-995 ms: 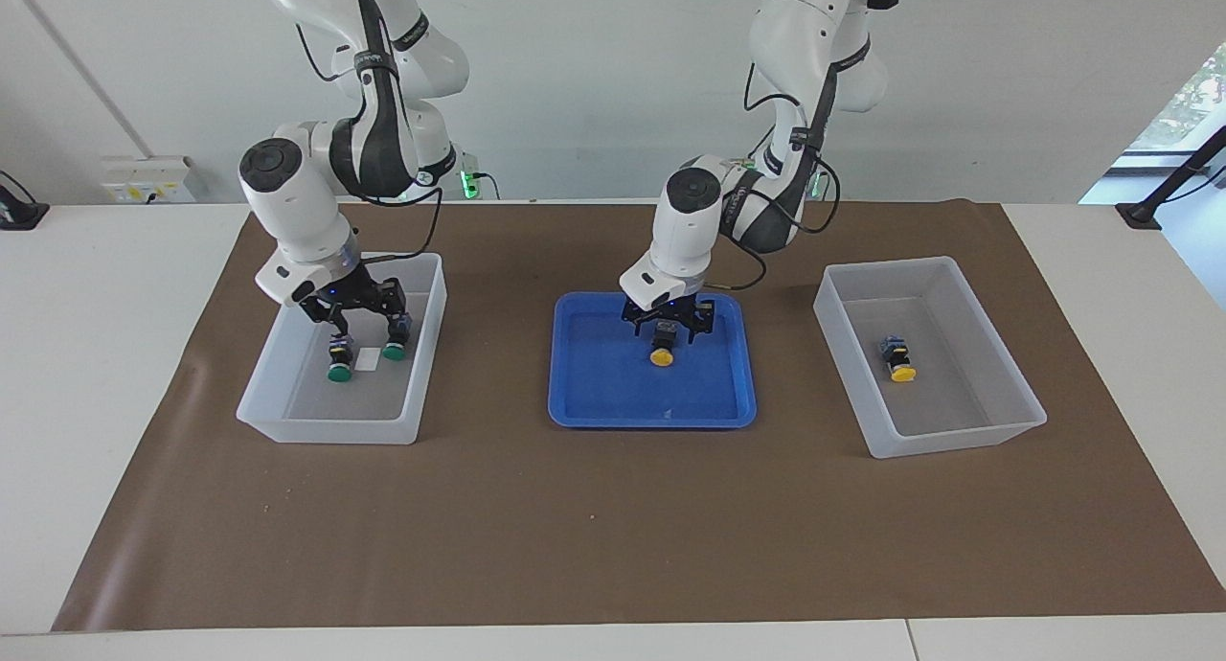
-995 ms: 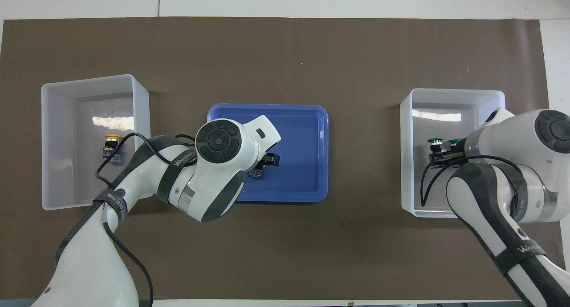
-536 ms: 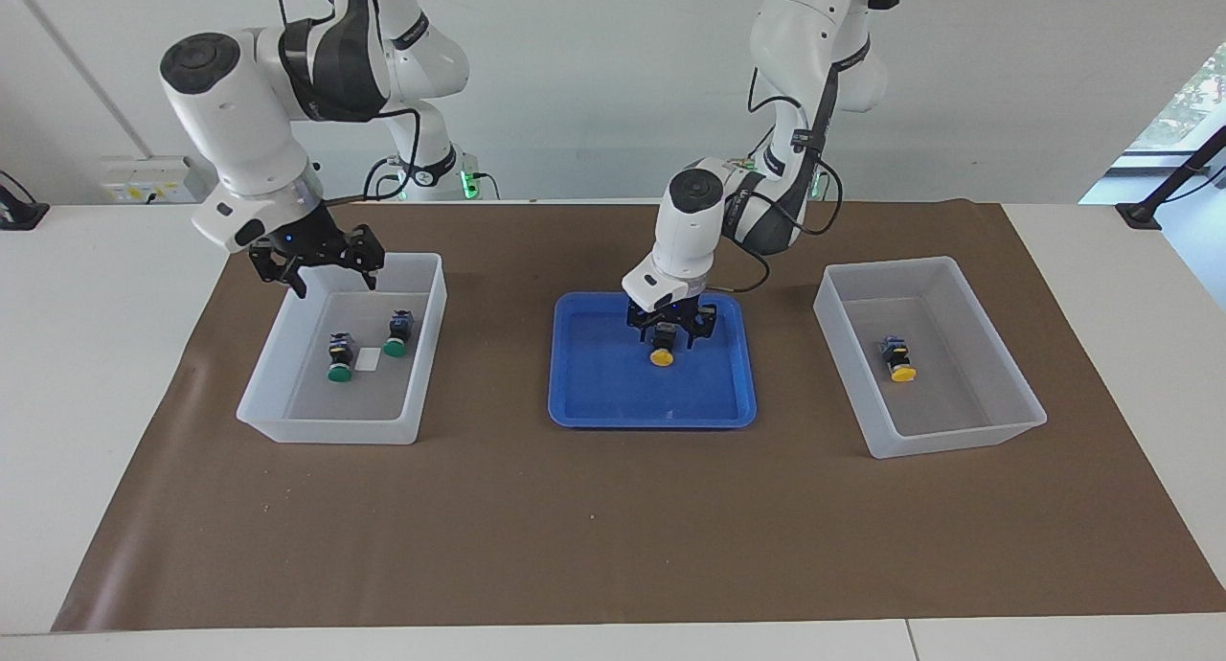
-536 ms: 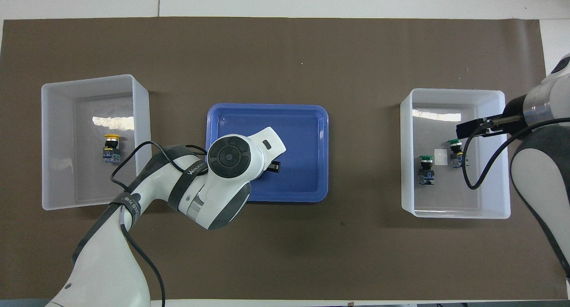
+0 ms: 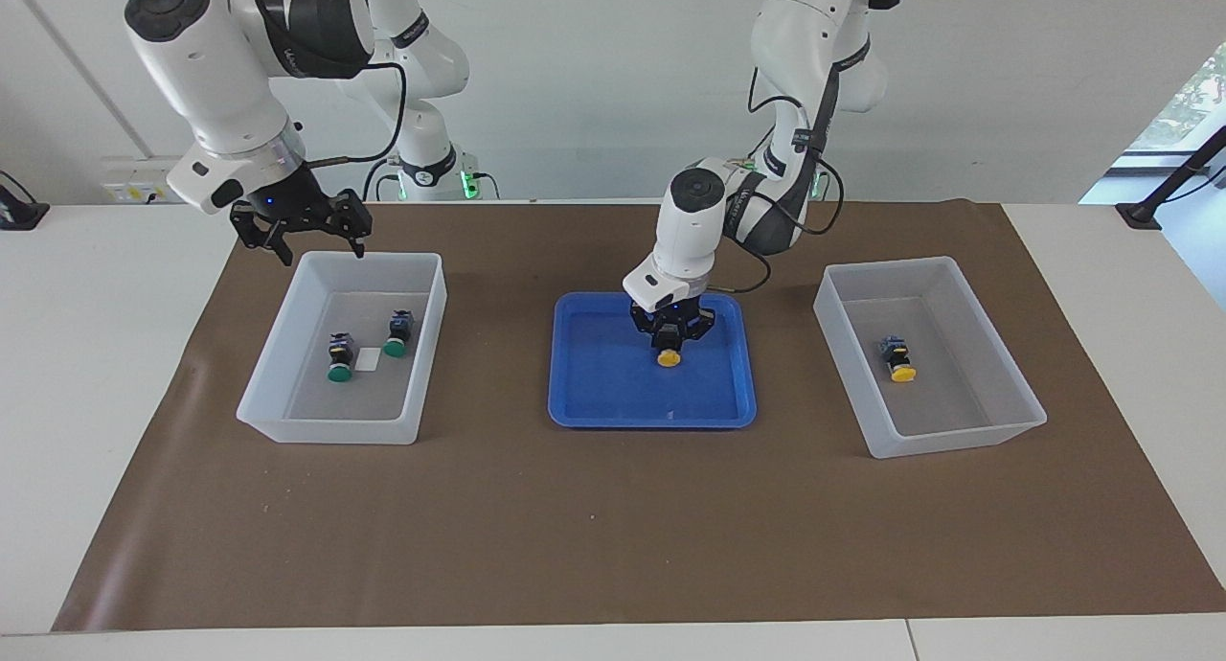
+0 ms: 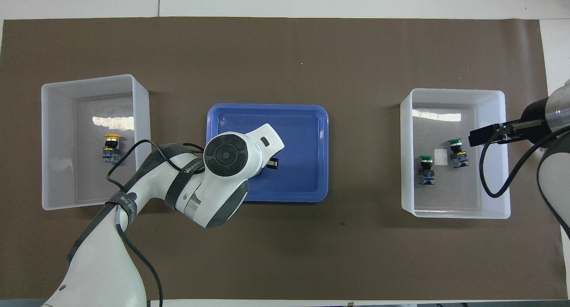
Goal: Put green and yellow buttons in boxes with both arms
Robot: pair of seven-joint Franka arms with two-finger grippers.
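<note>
Next, I let go of the yellow button with my left gripper in the box (image 6: 98, 159), beside the second yellow button.
My left gripper (image 5: 669, 335) is down in the blue tray (image 5: 613, 393), shut on the black body of a yellow button (image 5: 668, 357); in the overhead view my left arm's wrist hides that button. A second yellow button (image 5: 898, 360) (image 6: 110, 147) lies in the box (image 5: 958, 439) (image 6: 58, 142) at the left arm's end. Two green buttons (image 5: 338, 357) (image 5: 397, 333) (image 6: 425, 169) (image 6: 457, 152) lie in the box (image 5: 326, 429) (image 6: 449, 211) at the right arm's end. My right gripper (image 5: 323, 249) (image 6: 484, 136) is open and empty, raised over that box's right edge in the overhead view.
A brown mat (image 5: 613, 527) covers the middle of the white table. A small white label (image 5: 369, 358) lies between the two green buttons. The blue tray holds nothing besides the gripped button.
My right gripper has let go of a green button in its box and risen up and out to the right in the overhead view. My left gripper's fingers have closed on the yellow button in the tray.
</note>
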